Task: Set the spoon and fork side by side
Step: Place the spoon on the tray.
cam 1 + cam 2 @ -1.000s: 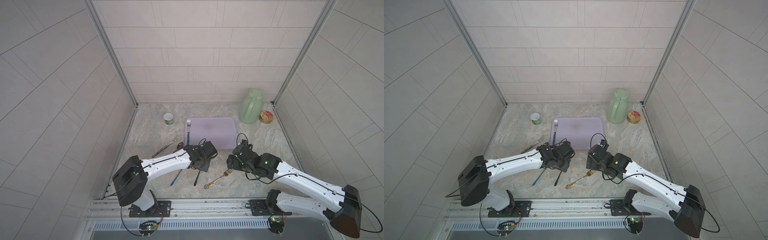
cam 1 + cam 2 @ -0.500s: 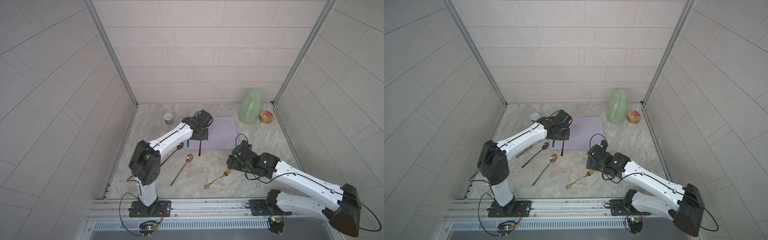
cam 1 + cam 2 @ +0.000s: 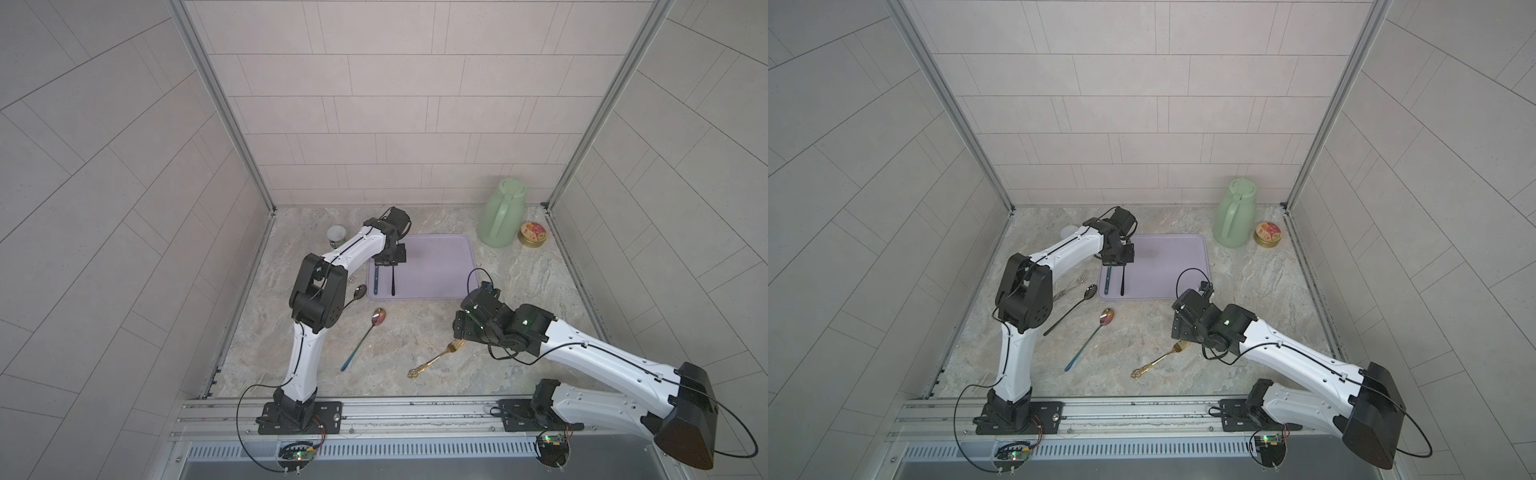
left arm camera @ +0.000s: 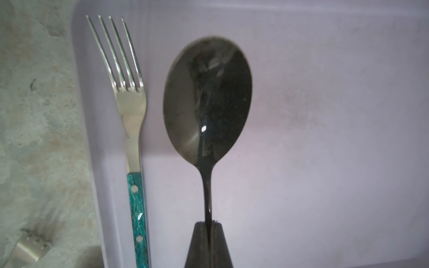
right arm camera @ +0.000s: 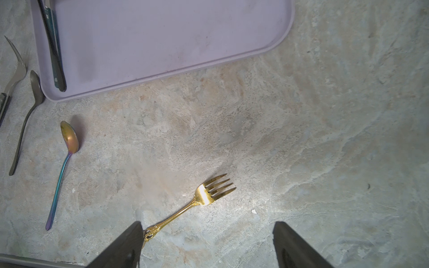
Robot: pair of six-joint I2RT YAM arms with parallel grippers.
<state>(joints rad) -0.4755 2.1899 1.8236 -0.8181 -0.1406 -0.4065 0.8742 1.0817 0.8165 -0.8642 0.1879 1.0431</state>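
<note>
I need to let go of the black spoon on the purple tray (image 3: 387, 267) (image 4: 182, 156) with my left gripper, alongside the fork with the teal handle.
A teal-handled fork (image 4: 130, 111) lies along the purple tray's (image 4: 325, 139) left edge. My left gripper (image 4: 208, 226) is shut on the handle of a black spoon (image 4: 207, 99), which runs parallel to the fork a small gap to its right. Both top views show the spoon (image 3: 393, 282) trailing from the left gripper (image 3: 390, 259) over the tray (image 3: 436, 266). I cannot tell whether the spoon touches the tray. My right gripper (image 5: 207, 224) stands open above the table, over a gold fork (image 5: 199, 199) and holding nothing.
On the table in front of the tray lie a rainbow spoon (image 3: 365, 337), a dark spoon (image 3: 355, 295) and a silver fork (image 3: 1073, 284). A green jug (image 3: 503, 214) and a small tin (image 3: 532, 235) stand at the back right. A white cup (image 3: 336, 236) stands back left.
My left arm has carried the black spoon from the front of the table back to the tray, lining it up beside the teal fork. The right arm has barely moved.
</note>
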